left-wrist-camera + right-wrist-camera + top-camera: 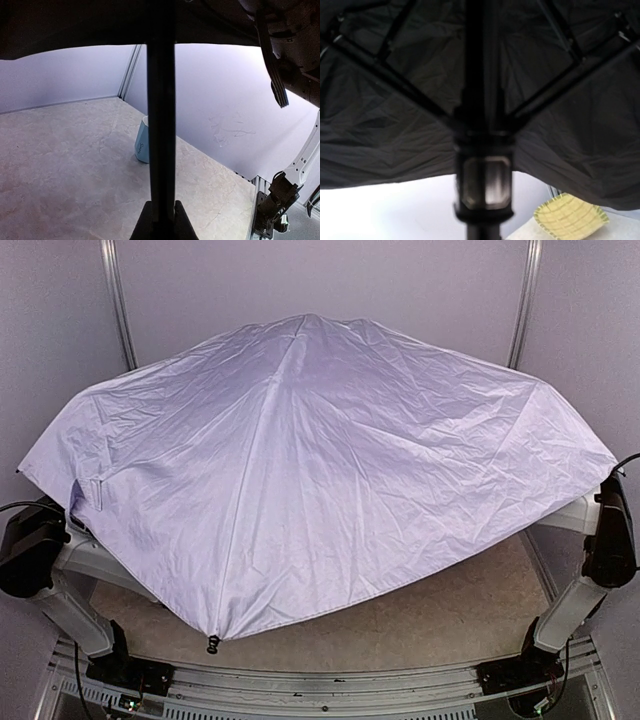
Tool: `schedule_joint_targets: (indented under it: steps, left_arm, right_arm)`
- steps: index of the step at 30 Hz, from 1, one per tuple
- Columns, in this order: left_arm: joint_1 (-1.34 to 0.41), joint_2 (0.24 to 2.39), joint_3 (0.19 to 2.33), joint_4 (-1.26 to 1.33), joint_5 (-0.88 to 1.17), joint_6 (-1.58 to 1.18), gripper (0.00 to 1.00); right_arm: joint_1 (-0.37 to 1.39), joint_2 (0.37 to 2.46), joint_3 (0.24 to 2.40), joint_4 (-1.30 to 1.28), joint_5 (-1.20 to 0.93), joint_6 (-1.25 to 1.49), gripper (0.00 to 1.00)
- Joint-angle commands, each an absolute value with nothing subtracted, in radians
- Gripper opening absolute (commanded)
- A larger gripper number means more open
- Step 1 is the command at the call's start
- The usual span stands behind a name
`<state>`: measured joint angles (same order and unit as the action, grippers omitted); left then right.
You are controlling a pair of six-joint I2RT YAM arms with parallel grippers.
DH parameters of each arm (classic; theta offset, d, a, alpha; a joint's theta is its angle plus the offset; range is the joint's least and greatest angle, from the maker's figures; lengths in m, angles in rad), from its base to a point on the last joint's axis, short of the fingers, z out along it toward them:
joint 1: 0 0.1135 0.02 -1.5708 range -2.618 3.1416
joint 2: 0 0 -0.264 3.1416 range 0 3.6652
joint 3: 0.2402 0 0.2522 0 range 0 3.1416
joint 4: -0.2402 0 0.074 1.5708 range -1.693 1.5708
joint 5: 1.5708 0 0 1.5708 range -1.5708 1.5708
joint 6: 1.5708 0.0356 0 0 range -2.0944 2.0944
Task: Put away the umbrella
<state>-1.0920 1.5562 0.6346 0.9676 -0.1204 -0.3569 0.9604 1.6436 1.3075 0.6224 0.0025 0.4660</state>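
I have my right gripper at the umbrella's stem below the runner, so it should open, rise and grab the runner (pixel 484 140) by the ribs before folding the canopy.
The umbrella (pixel 310 470) is open, and its pale lavender canopy spreads over most of the table and hides both grippers in the top view. In the left wrist view my left gripper (pixel 161 215) is shut on the thin black shaft (pixel 160 125), which rises into the black underside. The right wrist view looks up at the shaft's runner (pixel 484 182) and the ribs under the canopy (pixel 395 125). My right gripper's fingers do not show there. Part of my right wrist (pixel 295 30) hangs at the upper right of the left wrist view.
A light-blue cup (pixel 143 145) stands on the beige table (pixel 60 165) behind the shaft. A yellow woven dish (pixel 570 217) sits low at the right. Grey walls close off the back and sides. The arm bases (pixel 100 640) stand at the near edge.
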Motion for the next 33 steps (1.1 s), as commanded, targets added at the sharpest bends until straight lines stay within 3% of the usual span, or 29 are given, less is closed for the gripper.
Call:
schedule_joint_targets:
  steps: [1,5,25,28,33]
  left_arm:
    - [-1.104,1.551,0.624,1.042,-0.160,-0.364,0.00]
    - [-1.118,1.550,0.612,1.075,-0.173,-0.354,0.00]
    - [-1.138,1.540,0.627,1.059,-0.174,-0.308,0.00]
    - [-1.142,1.536,0.626,1.053,-0.180,-0.304,0.00]
    - [-1.149,1.537,0.624,1.047,-0.174,-0.282,0.00]
  right_arm:
    - [0.963,1.604,1.284,0.786,0.027,0.424,0.15]
    - [0.963,1.624,1.278,0.853,0.058,0.391,0.32]
    - [0.944,1.671,1.308,0.769,0.072,0.364,0.48]
    - [0.942,1.669,1.307,0.762,0.072,0.358,0.42]
    - [0.937,1.662,1.307,0.760,0.080,0.351,0.18]
